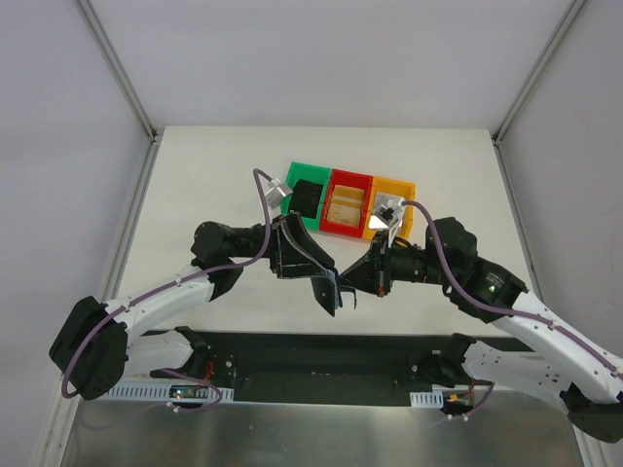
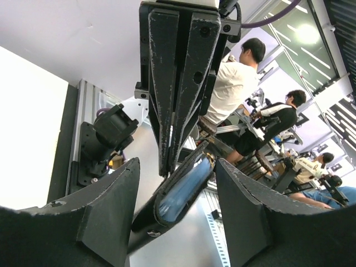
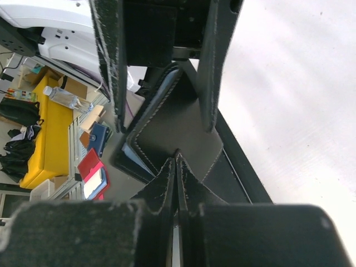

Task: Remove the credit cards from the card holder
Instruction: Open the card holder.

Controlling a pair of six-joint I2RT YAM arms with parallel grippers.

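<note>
Next, I back my left gripper off, since the card holder hangs folded nearly flat inside its fingers, then let the card holder open and take its grey-blue lining [image 2: 184, 192].
The black card holder [image 1: 329, 289] hangs in the air between both arms, above the table's near edge. In the left wrist view it [image 2: 181, 192] shows its grey-blue lining, folded nearly flat. My right gripper [image 1: 356, 282] is shut on a thin edge of the holder [image 3: 172, 128]; its fingertips meet in the right wrist view [image 3: 177, 159]. My left gripper [image 1: 313, 272] is open, and its fingers [image 2: 105, 214] straddle the holder with a gap on the left side. I cannot make out any single card.
Green [image 1: 297, 173], red [image 1: 348, 178] and yellow [image 1: 401, 185] bins stand in a row at the middle of the table. The red bin holds something pale orange, the green bin something black. A black rail [image 1: 321, 355] runs along the near edge.
</note>
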